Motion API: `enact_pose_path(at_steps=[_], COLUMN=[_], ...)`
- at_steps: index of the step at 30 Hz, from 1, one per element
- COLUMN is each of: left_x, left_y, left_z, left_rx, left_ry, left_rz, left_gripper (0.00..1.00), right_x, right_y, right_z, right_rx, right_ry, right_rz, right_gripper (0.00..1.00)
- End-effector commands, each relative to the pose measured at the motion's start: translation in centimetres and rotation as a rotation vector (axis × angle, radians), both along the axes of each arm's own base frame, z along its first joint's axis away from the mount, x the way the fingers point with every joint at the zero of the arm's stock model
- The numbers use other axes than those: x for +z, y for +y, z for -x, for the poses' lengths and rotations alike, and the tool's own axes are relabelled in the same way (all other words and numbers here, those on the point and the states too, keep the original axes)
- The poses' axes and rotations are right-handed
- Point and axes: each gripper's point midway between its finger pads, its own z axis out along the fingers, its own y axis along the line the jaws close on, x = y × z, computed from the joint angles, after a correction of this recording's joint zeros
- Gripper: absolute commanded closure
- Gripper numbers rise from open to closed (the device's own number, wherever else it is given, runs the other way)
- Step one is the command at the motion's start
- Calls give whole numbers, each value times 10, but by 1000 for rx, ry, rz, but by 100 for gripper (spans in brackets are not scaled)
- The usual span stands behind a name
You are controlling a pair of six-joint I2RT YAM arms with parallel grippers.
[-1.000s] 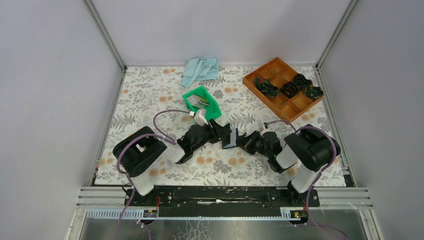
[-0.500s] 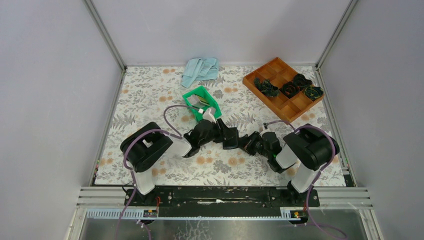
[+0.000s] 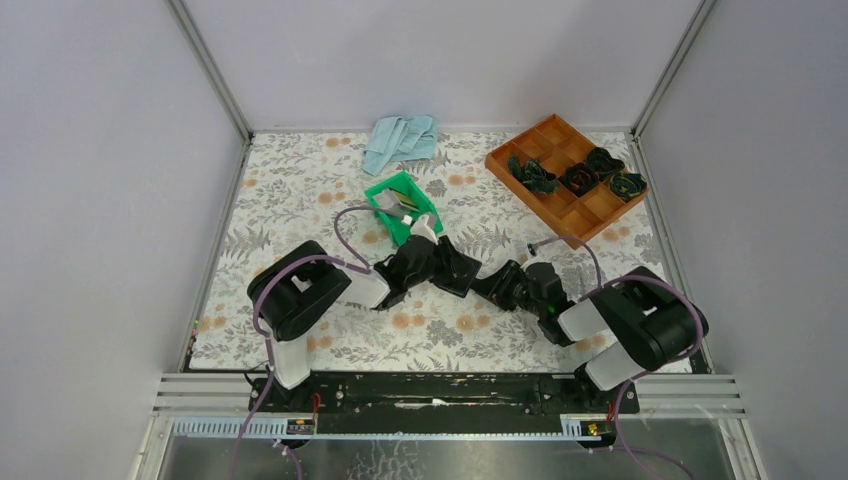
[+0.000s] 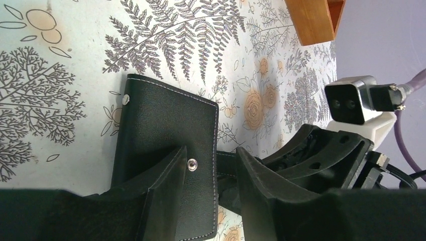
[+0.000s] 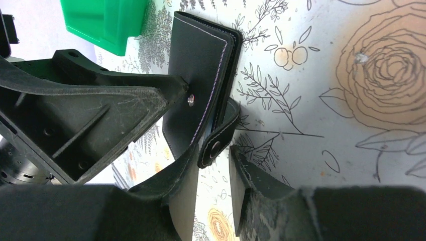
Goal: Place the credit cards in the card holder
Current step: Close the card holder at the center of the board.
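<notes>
My right gripper will pinch the snap tab's loose end [image 5: 213,149] and bring it in toward the cover, because the snap tab curls up by the card holder's edge.
The black card holder [image 3: 462,270] lies folded on the flowered cloth at mid-table. Its cover [image 4: 166,120] faces up, and its snap tab [image 5: 217,143] is undone and curls off the edge. My left gripper [image 3: 450,262] [image 4: 211,150] is open. It straddles that edge, with one fingertip [image 4: 176,160] on the cover beside the snap stud. My right gripper [image 3: 484,283] [image 5: 215,150] is open too, and the tab stands loose between its fingers. The credit cards [image 3: 398,204] lie in the green bin [image 3: 378,190] just behind.
A brown compartment tray [image 3: 560,135] holding dark green coils [image 3: 580,178] stands at the back right; its corner [image 4: 314,20] shows in the left wrist view. A blue cloth [image 3: 402,140] lies at the back. The bin [image 5: 105,25] sits close behind the left gripper.
My right gripper has gone from shut to open, letting go of the card holder's tab. The left arm has pushed right and back, and the holder now lies flatter.
</notes>
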Motion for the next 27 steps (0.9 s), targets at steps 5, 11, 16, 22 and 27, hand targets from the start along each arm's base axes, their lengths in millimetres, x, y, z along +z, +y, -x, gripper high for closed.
enact_pose_path(at_steps=[5, 11, 16, 22, 27], left_x=[-32, -36, -39, -38, -36], left_y=[15, 20, 23, 22, 23], left_z=[16, 20, 23, 20, 19], left_rx=[12, 53, 76, 88, 99], left_ry=[67, 83, 97, 92, 89], left_rz=[-147, -146, -130, -123, -125], left_gripper=[52, 52, 52, 52, 52], right_x=[-7, -5, 2, 12, 18], right_y=[-21, -28, -23, -23, -24], right_z=[-1, -6, -13, -20, -23], right_rx=[-34, -49, -49, -63, -72], right_ry=[-20, -30, -47, -66, -77], right_rz=[186, 259, 280, 314, 322], right_gripper=[64, 63, 63, 66, 70])
